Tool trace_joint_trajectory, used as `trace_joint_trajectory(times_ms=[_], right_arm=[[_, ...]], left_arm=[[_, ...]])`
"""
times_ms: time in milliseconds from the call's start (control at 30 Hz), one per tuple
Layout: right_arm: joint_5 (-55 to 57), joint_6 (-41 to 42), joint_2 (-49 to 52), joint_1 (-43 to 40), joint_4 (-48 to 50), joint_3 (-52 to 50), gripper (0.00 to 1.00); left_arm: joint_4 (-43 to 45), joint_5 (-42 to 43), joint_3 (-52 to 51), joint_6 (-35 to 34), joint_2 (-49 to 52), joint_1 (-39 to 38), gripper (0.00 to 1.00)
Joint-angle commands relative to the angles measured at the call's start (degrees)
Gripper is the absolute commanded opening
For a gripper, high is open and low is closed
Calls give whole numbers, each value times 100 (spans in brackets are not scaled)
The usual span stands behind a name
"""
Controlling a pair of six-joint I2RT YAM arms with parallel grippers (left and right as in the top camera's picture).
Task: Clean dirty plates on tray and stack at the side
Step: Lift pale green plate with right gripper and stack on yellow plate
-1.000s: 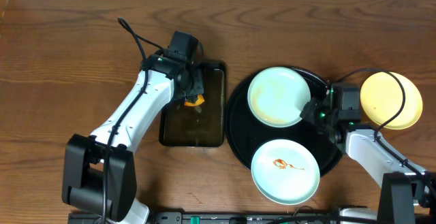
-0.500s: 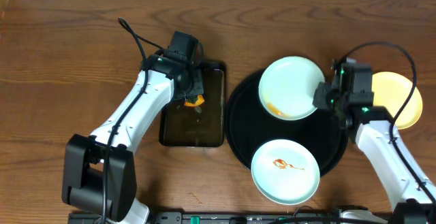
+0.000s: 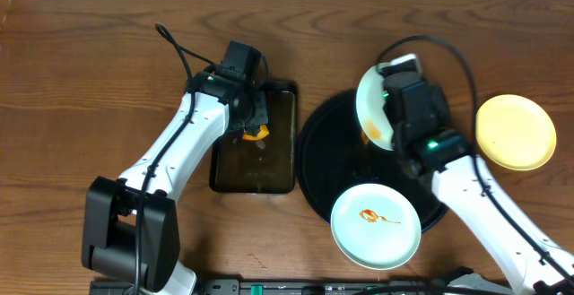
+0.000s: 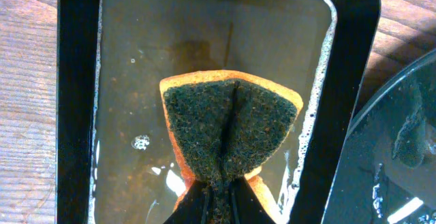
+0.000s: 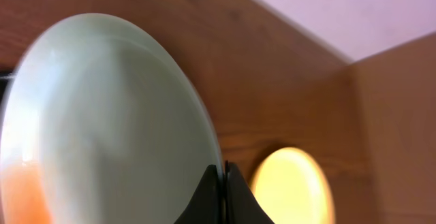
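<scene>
The robot's right gripper needs to release its mint-white plate, now tilted above the black tray's back, on top of the pale yellow plate (image 3: 515,129) (image 5: 291,188).
My right gripper (image 3: 396,107) is shut on the rim of a mint-white plate (image 3: 372,111), holding it tilted up on edge above the back of the round black tray (image 3: 316,165); orange sauce shows at its lower edge. In the right wrist view the plate (image 5: 102,122) fills the left, with my fingers (image 5: 223,183) pinching its rim. A second mint-white plate (image 3: 376,225) with a red smear lies on the tray's front. The pale yellow plate (image 3: 514,132) lies on the table at the right. My left gripper (image 4: 218,197) is shut on an orange sponge (image 4: 230,125) with a dark scrub face.
A rectangular black tray (image 3: 282,165) holding soapy water stands left of the round tray; it also shows in the left wrist view (image 4: 75,81). The sponge (image 3: 256,134) hangs over it. A black cable (image 3: 179,53) loops behind the left arm.
My right gripper has lifted the back mint-white plate off the tray, moved left and tipped it up on edge. The left arm and sponge have not moved.
</scene>
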Motion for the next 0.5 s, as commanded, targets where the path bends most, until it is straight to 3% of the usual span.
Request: trace_joint_trajectory(times_ms=[0, 300, 467], right_arm=[[1261, -651, -87, 452, 219, 122, 1], [1434, -592, -87, 680, 337, 122, 1], [675, 890, -74, 181, -79, 120, 1]], left_arm=[[-22, -52, -57, 35, -11, 4, 7], [-20, -52, -57, 35, -11, 4, 7], [-22, -52, -57, 35, -11, 4, 8]])
